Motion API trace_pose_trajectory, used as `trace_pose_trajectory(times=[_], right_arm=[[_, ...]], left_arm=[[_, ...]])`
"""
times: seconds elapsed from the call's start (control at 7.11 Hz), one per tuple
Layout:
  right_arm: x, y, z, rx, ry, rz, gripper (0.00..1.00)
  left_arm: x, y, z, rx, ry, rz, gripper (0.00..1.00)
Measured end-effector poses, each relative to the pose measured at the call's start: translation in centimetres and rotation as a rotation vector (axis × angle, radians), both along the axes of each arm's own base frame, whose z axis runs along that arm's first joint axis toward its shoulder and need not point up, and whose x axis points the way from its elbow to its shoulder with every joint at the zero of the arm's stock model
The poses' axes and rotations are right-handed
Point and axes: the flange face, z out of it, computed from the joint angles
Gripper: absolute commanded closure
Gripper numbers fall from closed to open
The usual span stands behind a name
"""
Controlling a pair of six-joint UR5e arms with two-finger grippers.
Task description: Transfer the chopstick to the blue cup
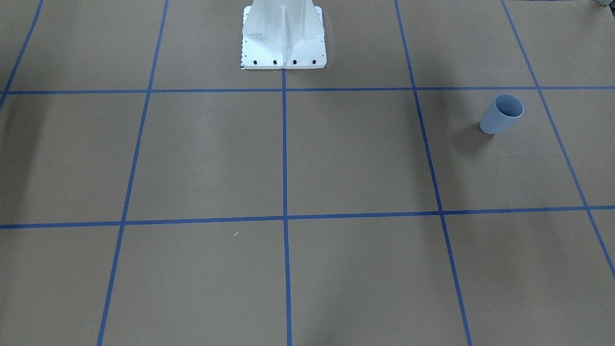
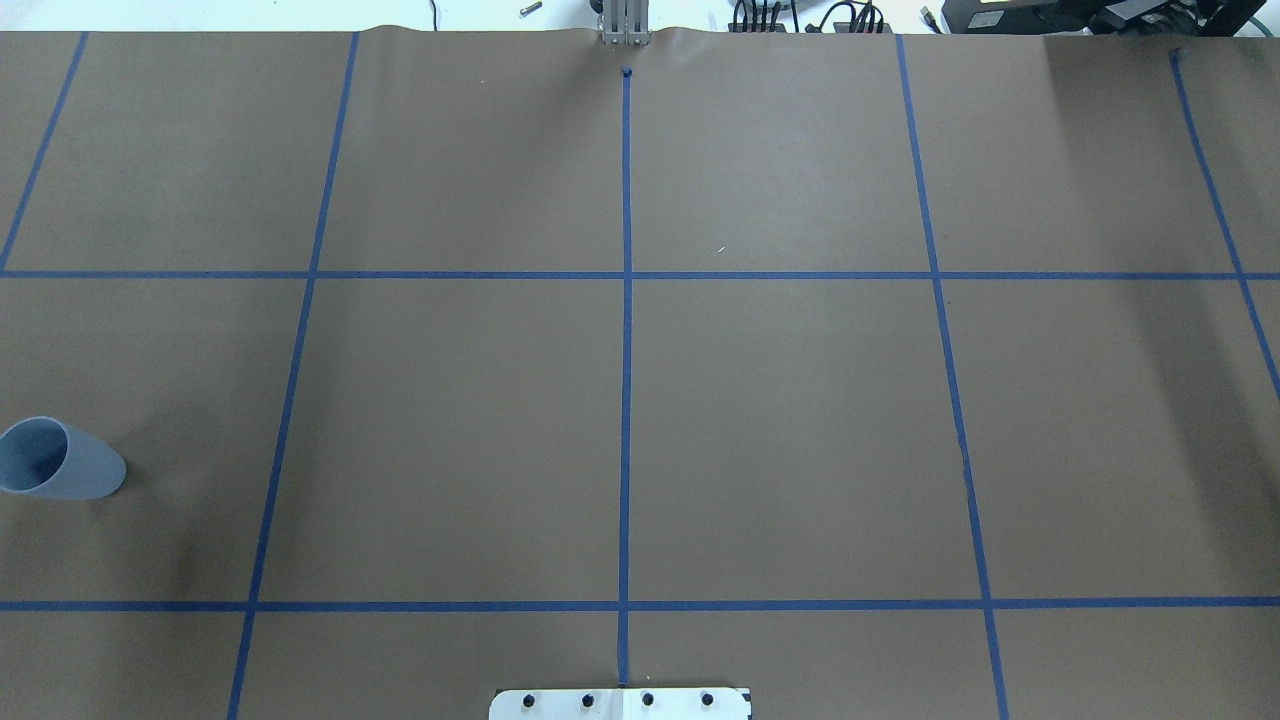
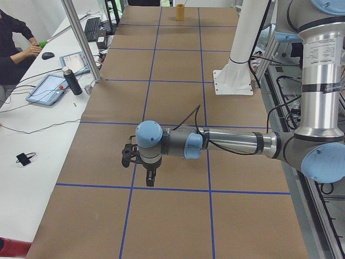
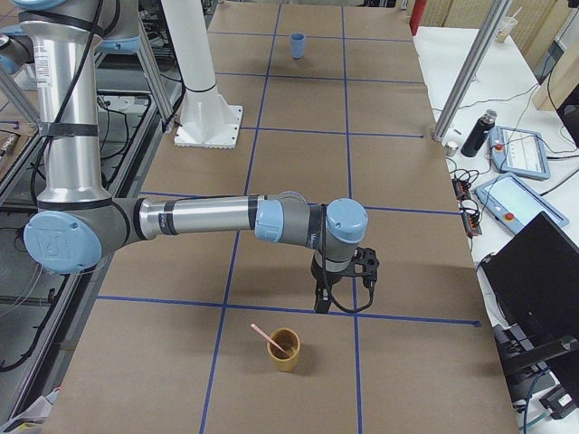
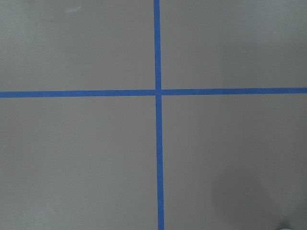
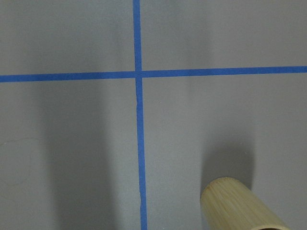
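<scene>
The blue cup is next for my left gripper, which should go to it and close on the cup's rim (image 1: 520, 108), on the side away from the white robot pedestal.
The blue cup (image 1: 502, 114) stands upright and alone on the brown paper, at the far left in the overhead view (image 2: 55, 460) and far off in the exterior right view (image 4: 297, 44). The pale pink chopstick (image 4: 267, 337) leans inside a bamboo cup (image 4: 283, 350) at the table's other end; that cup's side shows in the right wrist view (image 6: 240, 206). My right gripper (image 4: 330, 298) hangs pointing down just beyond the bamboo cup, apart from it. My left gripper (image 3: 146, 175) hangs over bare paper. Both show only in side views, so I cannot tell whether they are open or shut.
The white robot pedestal (image 1: 283, 43) stands at the table's robot-side edge. Blue tape lines (image 2: 626, 300) grid the paper. A side desk holds a tablet (image 3: 48, 89) and bottle (image 3: 70, 81), with a seated person (image 3: 13, 48). A black monitor stands beside the right end.
</scene>
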Motion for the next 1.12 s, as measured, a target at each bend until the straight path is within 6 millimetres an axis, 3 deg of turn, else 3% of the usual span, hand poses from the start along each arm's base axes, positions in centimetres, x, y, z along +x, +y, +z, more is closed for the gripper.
trace_pose_trajectory(times=[1.12], right_arm=[[0.0, -0.8, -1.1, 0.028, -0.005, -0.001, 0.0]], left_arm=[[0.1, -0.3, 0.2, 0.009, -0.005, 0.005, 0.01]])
